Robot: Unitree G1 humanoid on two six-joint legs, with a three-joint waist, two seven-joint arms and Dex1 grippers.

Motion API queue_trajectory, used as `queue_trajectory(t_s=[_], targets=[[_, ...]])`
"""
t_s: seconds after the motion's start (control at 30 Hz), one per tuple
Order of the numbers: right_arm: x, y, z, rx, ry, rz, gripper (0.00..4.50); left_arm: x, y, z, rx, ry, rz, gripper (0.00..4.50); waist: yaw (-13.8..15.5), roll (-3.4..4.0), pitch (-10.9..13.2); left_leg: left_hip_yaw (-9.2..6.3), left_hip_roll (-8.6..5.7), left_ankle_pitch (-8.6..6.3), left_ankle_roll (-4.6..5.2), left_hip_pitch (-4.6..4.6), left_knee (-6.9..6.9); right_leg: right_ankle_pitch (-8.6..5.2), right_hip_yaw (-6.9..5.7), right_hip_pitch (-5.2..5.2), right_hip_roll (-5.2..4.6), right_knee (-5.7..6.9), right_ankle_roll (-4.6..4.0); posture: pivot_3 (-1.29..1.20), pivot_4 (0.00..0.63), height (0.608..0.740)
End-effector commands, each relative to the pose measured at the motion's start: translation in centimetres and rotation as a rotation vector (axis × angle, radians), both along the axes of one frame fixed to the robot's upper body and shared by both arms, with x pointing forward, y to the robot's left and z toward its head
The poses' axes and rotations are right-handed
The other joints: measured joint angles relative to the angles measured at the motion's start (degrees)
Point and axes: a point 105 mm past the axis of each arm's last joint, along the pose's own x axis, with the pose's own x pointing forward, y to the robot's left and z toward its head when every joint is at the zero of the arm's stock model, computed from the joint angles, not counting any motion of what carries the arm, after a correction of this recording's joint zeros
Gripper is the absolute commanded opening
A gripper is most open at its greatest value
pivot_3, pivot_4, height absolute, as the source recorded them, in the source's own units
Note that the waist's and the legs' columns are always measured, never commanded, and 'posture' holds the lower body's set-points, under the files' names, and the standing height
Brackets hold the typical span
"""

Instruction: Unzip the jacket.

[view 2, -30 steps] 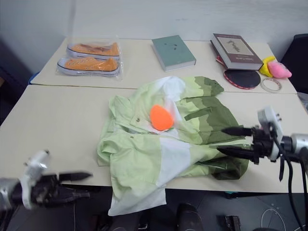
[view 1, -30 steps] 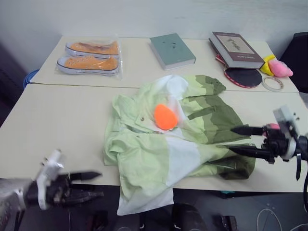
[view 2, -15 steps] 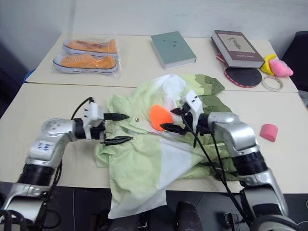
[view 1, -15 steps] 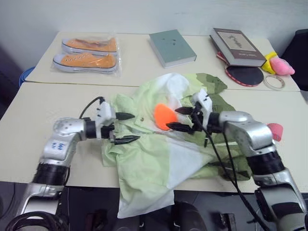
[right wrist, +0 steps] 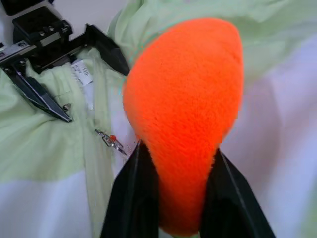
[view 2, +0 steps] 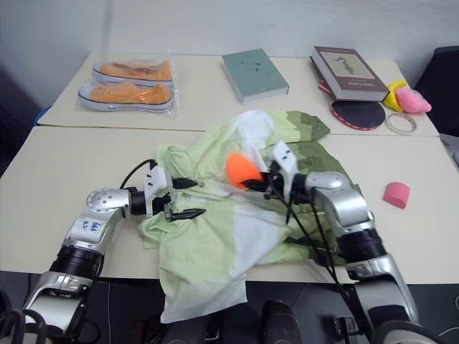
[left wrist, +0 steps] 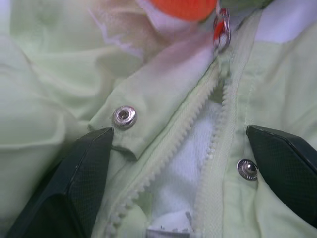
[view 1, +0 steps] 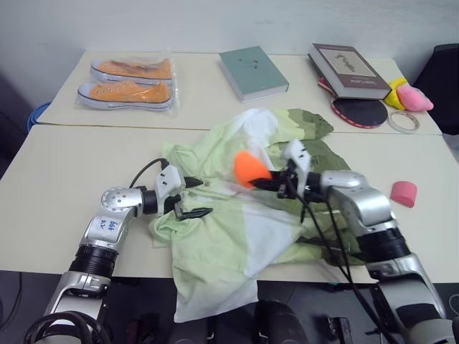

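Observation:
Next, I release the orange plush lump from my right gripper between the jacket's olive edge and the small pink block (view 1: 377, 177).
The jacket (view 1: 237, 229), in light green, olive and white patches, lies crumpled in the middle of the near table, one corner hanging over the front edge. An orange plush lump (view 1: 251, 166) is at its white middle band. My right gripper (view 1: 264, 183) is shut on that lump, a black finger (right wrist: 131, 198) pressed against each side. My left gripper (view 1: 204, 196) is open on the jacket's left side, its fingers (left wrist: 81, 173) straddling the zipper (left wrist: 198, 124). The part of the zipper between them is parted. The zipper pull (left wrist: 221, 27) lies just under the orange lump. A metal snap (left wrist: 124, 117) sits by one finger.
On the far table are bagged orange shoes (view 1: 129, 82), a green book (view 1: 252, 72), a brown book (view 1: 348, 68), a dark paddle (view 1: 358, 111), a tape ring (view 1: 404, 122) and a pink and yellow plush toy (view 1: 410, 95). A small pink block (view 1: 404, 193) lies right of the jacket.
Both arms swung in from the table's sides onto the jacket. In the last half second the right gripper shut on the orange lump, and the left gripper slid further right over the collar.

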Motion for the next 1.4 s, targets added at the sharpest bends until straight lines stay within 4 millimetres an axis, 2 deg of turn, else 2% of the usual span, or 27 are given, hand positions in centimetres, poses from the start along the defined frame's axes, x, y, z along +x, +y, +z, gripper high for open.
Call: queue_trajectory(t_s=[0.03, 0.17, 0.23, 0.4, 0.47, 0.57, 0.63, 0.73, 0.87, 0.9, 1.07, 1.13, 1.23, 1.27, 1.33, 1.4], targets=[[0.3, -5.5, 2.0, -0.008, -0.115, -0.186, 0.14, -0.8, 2.1, -4.1, 0.091, 0.127, 0.097, 4.50, -0.09, -0.01, -0.01, 0.02, 0.00, 0.00, 0.00, 0.07, -0.01, 0.01, 0.02, 0.04, 0.00, 0.00, 0.01, 0.00, 0.150, 0.740], [-0.9, -13.3, 2.4, -0.043, -0.131, -0.456, 0.14, -1.4, 3.5, -6.1, 0.171, 0.162, 0.148, 4.50, -0.14, 0.03, -0.04, 0.11, 0.01, 0.00, -0.02, 0.70, -0.27, 0.00, 0.07, 0.55, -0.02, -0.08, 0.01, 0.00, 0.150, 0.740], [-1.6, -15.7, 2.5, -0.077, -0.132, -0.529, 0.14, -1.5, 4.0, -6.5, 0.182, 0.169, 0.165, 4.50, -0.37, 0.16, -0.11, 0.12, 0.04, -0.03, -0.05, 1.01, -0.35, 0.00, 0.09, 0.87, -0.03, -0.22, 0.01, 0.00, 0.150, 0.740], [-3.3, -25.3, 2.9, -0.198, -0.154, -0.889, 0.14, -1.2, 4.8, -7.4, 0.211, 0.137, 0.201, 4.50, -0.36, 0.57, -0.47, 0.57, 0.15, -0.07, -0.10, 1.85, -0.72, 0.00, 0.31, 1.33, -0.33, -0.39, 0.02, 0.00, 0.150, 0.740], [-3.7, -27.6, 3.0, -0.233, -0.171, -0.991, 0.14, -0.9, 4.9, -7.5, 0.209, 0.128, 0.211, 4.50, -0.37, 0.75, -0.65, 0.66, 0.14, -0.07, -0.09, 1.93, -0.78, 0.00, 0.40, 1.33, -0.38, -0.41, 0.02, 0.00, 0.150, 0.740], [-3.5, -28.8, 3.7, -0.258, -0.224, -1.058, 0.14, -0.3, 5.1, -7.3, 0.207, 0.110, 0.227, 4.50, -0.46, 1.00, -0.89, 0.75, 0.15, -0.07, -0.10, 2.01, -0.85, 0.00, 0.51, 1.32, -0.38, -0.44, 0.02, 0.00, 0.150, 0.740], [-3.2, -28.5, 4.2, -0.238, -0.253, -1.056, 0.14, 0.0, 5.1, -7.0, 0.200, 0.094, 0.229, 4.50, -0.42, 1.20, -1.00, 0.82, 0.14, -0.07, -0.09, 2.02, -0.85, 0.00, 0.58, 1.28, -0.40, -0.44, 0.02, 0.00, 0.150, 0.740], [-2.3, -26.8, 4.7, -0.187, -0.272, -1.005, 0.14, 0.5, 4.2, -5.0, 0.105, 0.044, 0.217, 4.50, -0.42, 1.42, -1.14, 0.84, 0.15, -0.06, -0.10, 2.02, -0.85, 0.00, 0.64, 1.23, -0.39, -0.44, 0.02, 0.00, 0.150, 0.740], [-2.3, -24.6, 3.4, -0.108, -0.165, -0.890, 0.14, -0.3, 3.1, -1.8, -0.016, 0.011, 0.129, 4.50, -0.40, 1.21, -1.07, 0.78, 0.19, -0.05, -0.12, 1.85, -0.82, 0.00, 0.94, 1.13, -0.36, -0.38, 0.02, 0.00, 0.150, 0.740], [-2.6, -24.2, 3.1, -0.121, -0.142, -0.860, 0.85, -0.6, 3.3, -1.1, -0.038, 0.034, 0.128, 4.50, -0.37, 1.19, -1.06, 0.78, 0.19, -0.05, -0.11, 1.75, -0.83, 0.00, 1.01, 1.08, -0.35, -0.38, 0.02, 0.00, 0.150, 0.740], [-4.5, -24.4, 3.8, -0.190, -0.231, -0.786, 2.52, -2.3, 4.4, 3.4, -0.191, 0.039, 0.108, 4.50, -0.33, 0.81, -0.81, 0.78, 0.15, -0.11, -0.05, 1.49, -0.96, 0.00, 1.03, 0.84, -0.31, -0.48, 0.02, 0.00, 0.150, 0.740], [-5.6, -24.0, 4.5, -0.276, -0.365, -0.688, 3.23, -3.9, 4.8, 5.5, -0.261, 0.038, 0.046, 4.50, -0.18, 0.68, -0.73, 0.76, 0.12, -0.12, -0.02, 1.48, -0.92, 0.00, 1.00, 0.88, -0.32, -0.51, 0.02, 0.00, 0.150, 0.740], [-7.3, -22.2, 6.2, -0.256, -0.554, -0.514, 4.20, -5.7, 6.3, 7.5, -0.257, -0.015, 0.020, 4.50, -0.32, 0.51, -0.58, 0.78, 0.12, -0.13, -0.02, 1.50, -0.92, 0.00, 1.03, 0.92, -0.31, -0.59, 0.03, 0.00, 0.150, 0.740], [-7.2, -21.1, 6.9, -0.240, -0.588, -0.460, 4.45, -6.0, 7.4, 7.4, -0.215, -0.034, 0.056, 4.50, -0.38, 0.48, -0.55, 0.79, 0.12, -0.13, -0.02, 1.52, -0.92, 0.00, 1.03, 0.93, -0.26, -0.60, 0.03, 0.00, 0.150, 0.740], [-6.9, -18.7, 7.8, -0.206, -0.612, -0.356, 4.45, -6.9, 9.2, 6.5, -0.126, -0.021, 0.109, 4.50, -1.27, 0.45, -0.51, 0.89, 0.17, -0.13, -0.06, 1.68, -0.98, 0.00, 1.06, 0.98, -0.27, -0.61, 0.03, 0.00, 0.150, 0.740], [-6.8, -15.5, 8.3, -0.142, -0.608, -0.216, 4.45, -7.7, 10.7, 5.0, -0.002, -0.022, 0.153, 4.50, -1.76, 0.45, -0.51, 0.87, 0.23, -0.13, -0.11, 1.78, -1.07, 0.00, 1.15, 1.03, -0.27, -0.62, 0.03, 0.00, 0.150, 0.740]])
